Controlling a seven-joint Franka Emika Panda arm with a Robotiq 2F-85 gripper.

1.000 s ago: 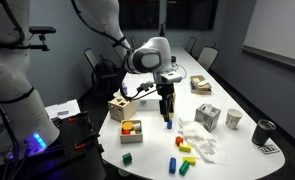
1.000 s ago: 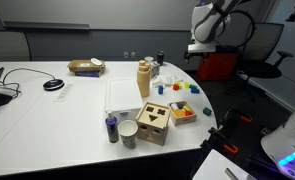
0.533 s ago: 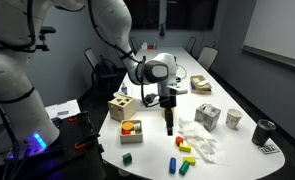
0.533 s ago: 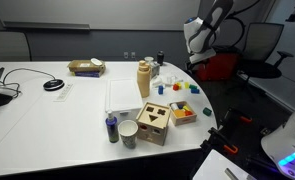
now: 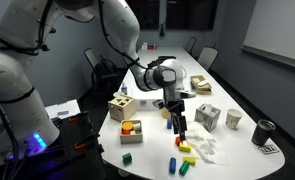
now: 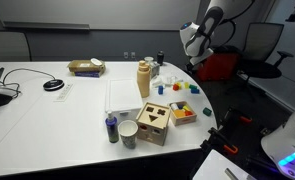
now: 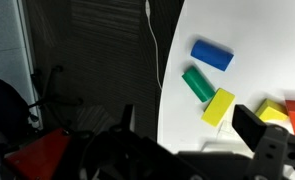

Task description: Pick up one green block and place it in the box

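The middle of the blue block (image 5: 172, 165) (image 7: 212, 55), the one beside the green block near the table's front edge, will be gripped by my gripper.
The green block (image 5: 175, 163) stands near the table's front edge, next to a blue block (image 5: 185, 167). In the wrist view the green block (image 7: 198, 84) lies between the blue block (image 7: 211, 55) and a yellow block (image 7: 218, 106). My gripper (image 5: 179, 130) hangs open and empty above the table, a little behind this cluster. In the wrist view its dark fingers (image 7: 192, 135) are spread with nothing between them. The box (image 5: 132, 131) with red, orange and yellow pieces sits to the left of the gripper. It also shows in an exterior view (image 6: 183, 114).
A pale wooden cube with shape holes (image 5: 120, 106) stands behind the box. A squat green block (image 5: 127, 158) lies at the front left edge. Crumpled white paper (image 5: 200, 146), a patterned box, a patterned cup and a black cup (image 5: 264, 130) stand to the right.
The arm has swung right and forward and lowered, bringing the gripper from near the box to above the loose blocks.
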